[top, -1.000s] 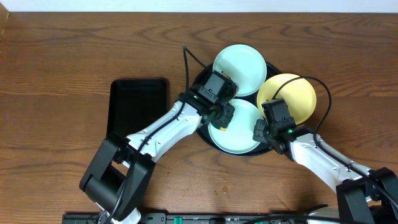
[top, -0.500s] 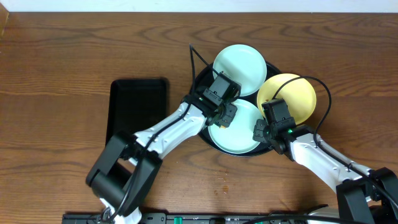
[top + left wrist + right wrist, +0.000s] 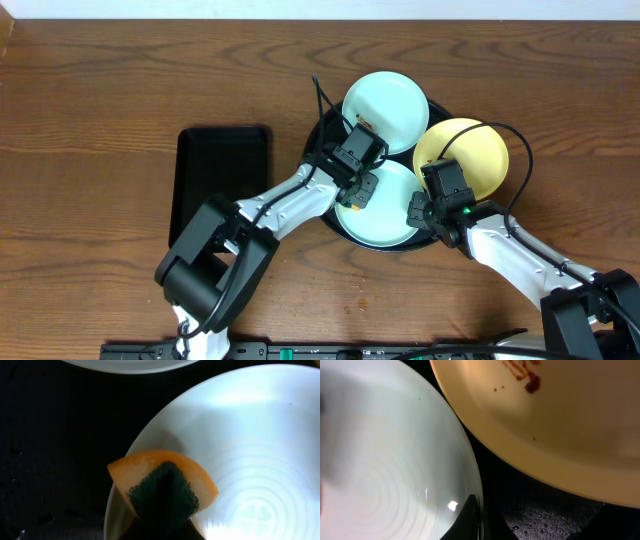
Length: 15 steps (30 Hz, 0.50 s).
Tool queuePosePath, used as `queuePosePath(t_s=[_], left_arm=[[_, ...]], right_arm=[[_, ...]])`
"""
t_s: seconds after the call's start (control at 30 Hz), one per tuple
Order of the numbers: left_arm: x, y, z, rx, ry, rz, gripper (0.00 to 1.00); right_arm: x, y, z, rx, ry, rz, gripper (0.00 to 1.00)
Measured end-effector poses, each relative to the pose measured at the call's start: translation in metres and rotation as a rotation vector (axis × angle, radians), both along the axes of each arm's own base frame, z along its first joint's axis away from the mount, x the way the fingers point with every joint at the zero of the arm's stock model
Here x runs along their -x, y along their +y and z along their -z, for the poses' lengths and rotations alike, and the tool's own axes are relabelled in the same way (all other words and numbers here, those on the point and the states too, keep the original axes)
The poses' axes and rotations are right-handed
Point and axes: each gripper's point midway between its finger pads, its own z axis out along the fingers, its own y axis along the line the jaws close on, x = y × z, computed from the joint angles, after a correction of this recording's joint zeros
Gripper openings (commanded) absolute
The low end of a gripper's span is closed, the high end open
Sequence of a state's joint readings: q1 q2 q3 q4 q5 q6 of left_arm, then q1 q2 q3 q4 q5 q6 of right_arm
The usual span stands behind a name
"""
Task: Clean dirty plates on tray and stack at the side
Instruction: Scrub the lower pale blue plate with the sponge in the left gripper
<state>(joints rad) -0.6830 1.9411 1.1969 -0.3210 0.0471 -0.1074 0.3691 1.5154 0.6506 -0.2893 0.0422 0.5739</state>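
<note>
My left gripper will release the orange sponge near the middle of the smaller rectangular black tray (image 3: 225,197).
The round black tray (image 3: 325,130) holds three plates: a mint plate (image 3: 385,108) at the back, a yellow plate (image 3: 470,155) on the right and a mint plate (image 3: 385,222) in front. My left gripper (image 3: 357,192) is shut on an orange sponge (image 3: 162,491) with a dark green pad, pressed on the left rim of the front mint plate (image 3: 250,460). My right gripper (image 3: 476,522) is shut on that plate's (image 3: 380,460) right rim. The yellow plate (image 3: 570,435) carries a brown-red smear (image 3: 526,381).
A smaller rectangular black tray (image 3: 222,180) lies on the wooden table (image 3: 100,100) left of the round tray. The two arms reach in from the table's front edge, with a cable looping over the yellow plate.
The left wrist and sponge have shifted slightly to the right over the front mint plate, and the left arm's base link has swung right. The right arm has not moved.
</note>
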Motion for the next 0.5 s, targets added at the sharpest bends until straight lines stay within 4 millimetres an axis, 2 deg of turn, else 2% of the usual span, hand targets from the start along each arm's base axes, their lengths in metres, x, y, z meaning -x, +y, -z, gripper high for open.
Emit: queuePosePath(t_s=[0.17,0.5], left_arm=[[-0.002,-0.001,0.007,-0.007,0.007,-0.001,0.07],[0.002,-0.011,0.007,0.054,0.054,0.024,0.08]], right_arm=[[0.0,0.0,0.0,0.0,0.0,0.0,0.01],[0.0,0.0,0.0,0.0,0.0,0.0,0.01]])
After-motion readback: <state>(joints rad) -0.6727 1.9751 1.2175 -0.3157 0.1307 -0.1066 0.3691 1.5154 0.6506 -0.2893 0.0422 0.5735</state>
